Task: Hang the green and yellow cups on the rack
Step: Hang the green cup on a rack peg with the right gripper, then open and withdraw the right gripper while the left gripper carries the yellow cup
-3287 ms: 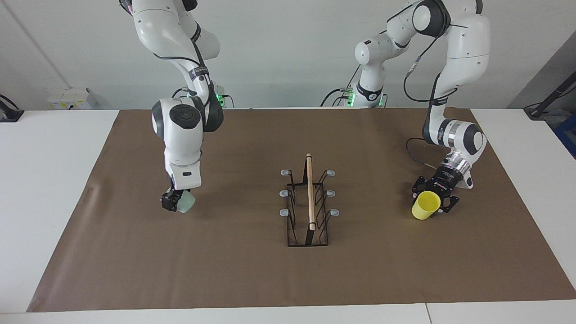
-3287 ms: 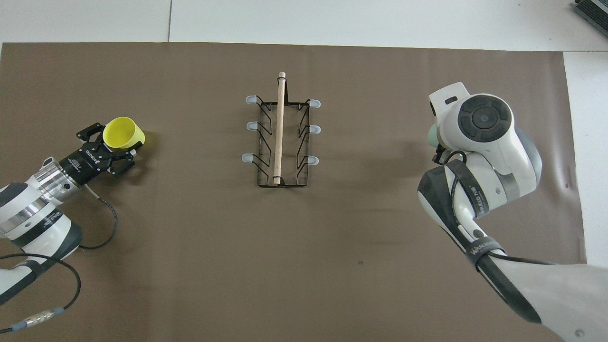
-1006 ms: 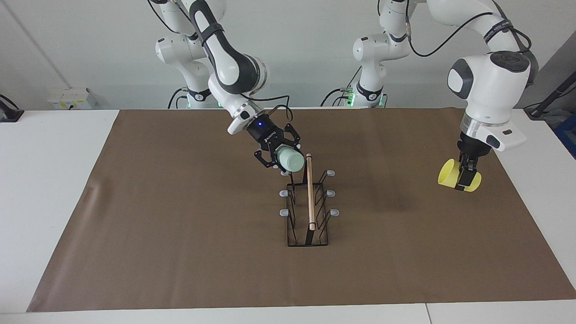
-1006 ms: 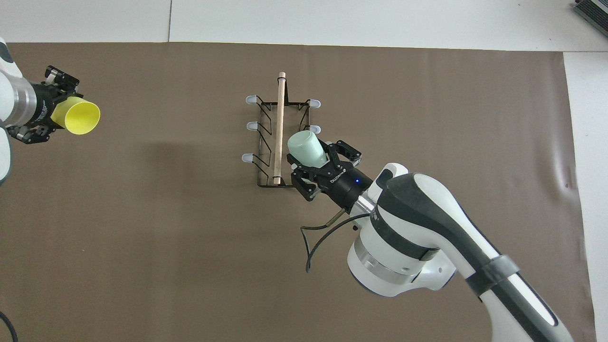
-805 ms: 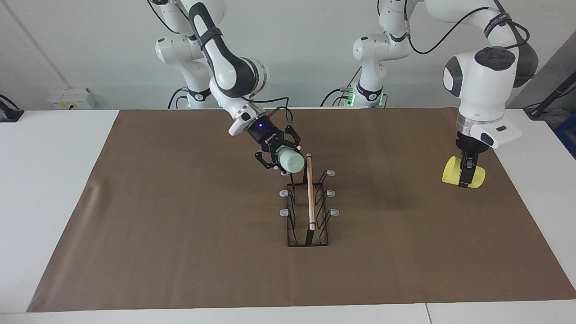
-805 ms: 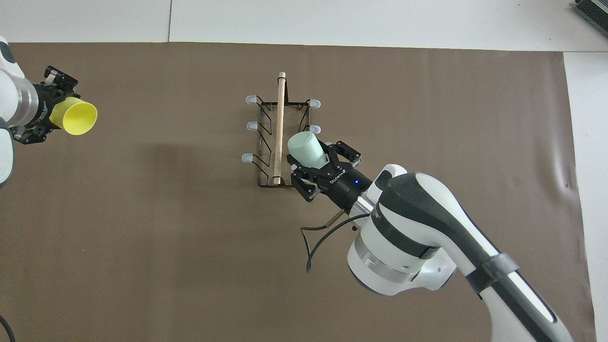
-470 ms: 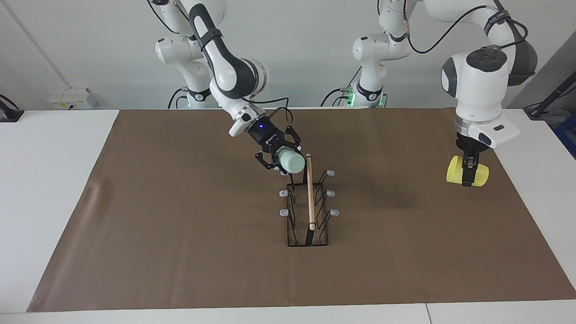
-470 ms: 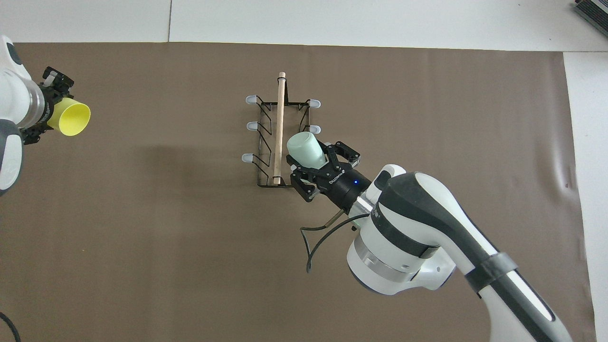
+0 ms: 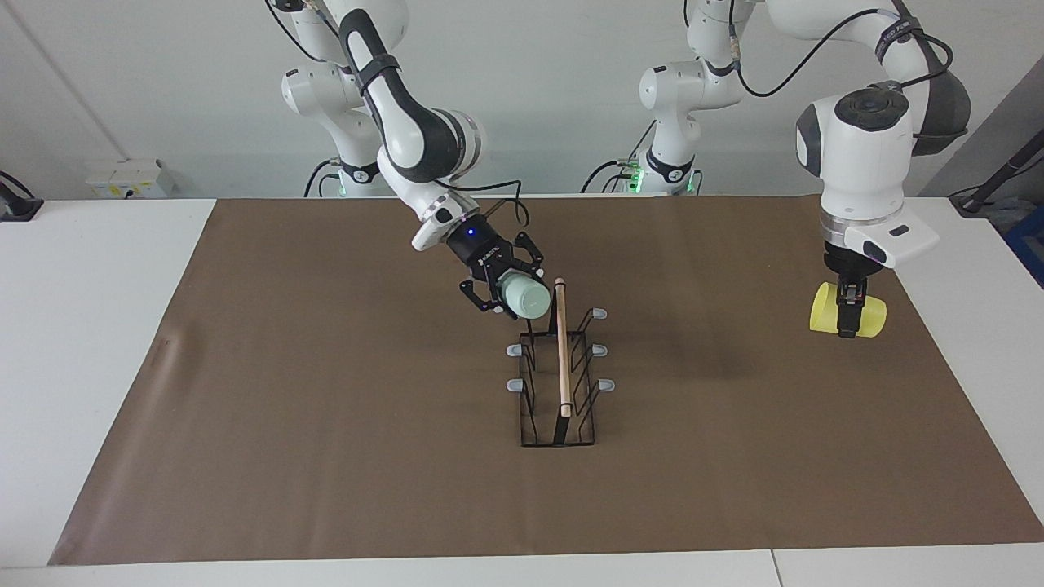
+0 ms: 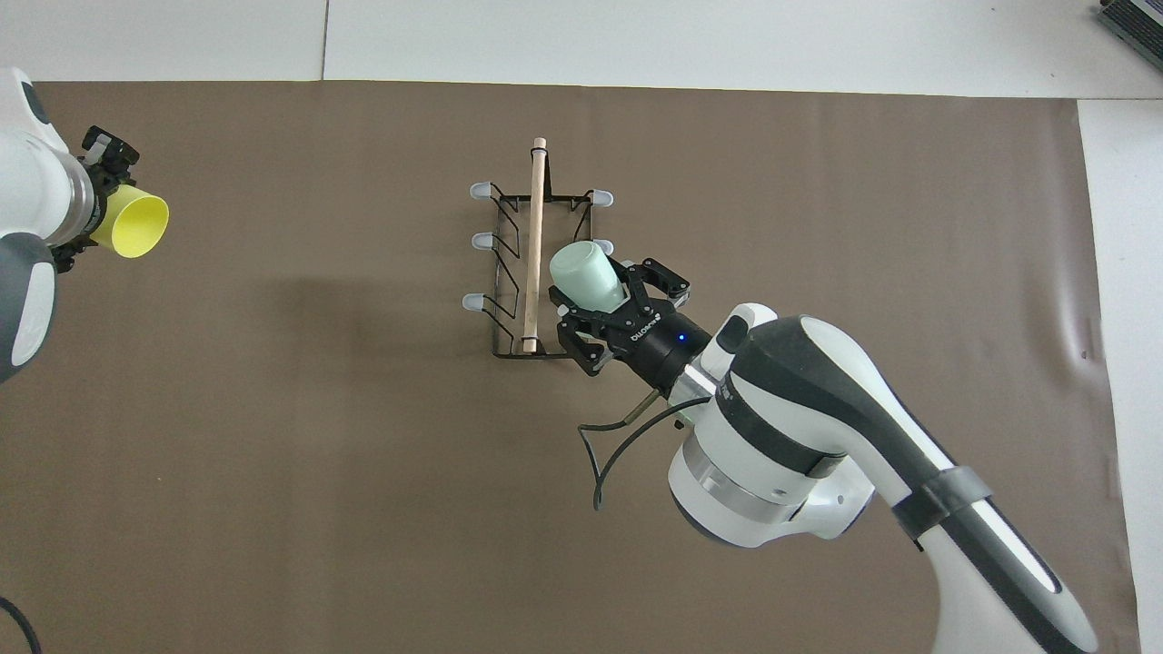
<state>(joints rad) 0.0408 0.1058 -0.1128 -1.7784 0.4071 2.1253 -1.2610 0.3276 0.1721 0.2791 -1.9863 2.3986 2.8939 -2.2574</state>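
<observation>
Next, I let go of the mint green cup with my right gripper on the rack's peg [image 10: 601,316] nearest the robots, on that gripper's side.
The black wire rack [image 9: 562,359] [image 10: 534,245] with a wooden rod on top stands mid-mat. My right gripper [image 9: 510,295] [image 10: 600,289] is shut on the mint green cup [image 9: 526,299] [image 10: 583,275], which is tilted with its closed base up. It hangs just over the peg nearest the robots in the row on the right arm's side, and I cannot tell whether it touches that peg. My left gripper [image 9: 848,319] [image 10: 98,216] is shut on the yellow cup [image 9: 829,308] [image 10: 136,225]. That cup lies on its side in the air over the mat at the left arm's end.
A brown mat [image 9: 326,456] covers most of the white table [image 9: 98,326]. A small white box [image 9: 130,178] sits by the wall at the right arm's end. The other grey-tipped pegs [image 9: 607,385] carry nothing.
Both cups were lifted off the mat and the right arm carried the green one to the rack. In the last second it eased along the rack, and the yellow cup levelled onto its side.
</observation>
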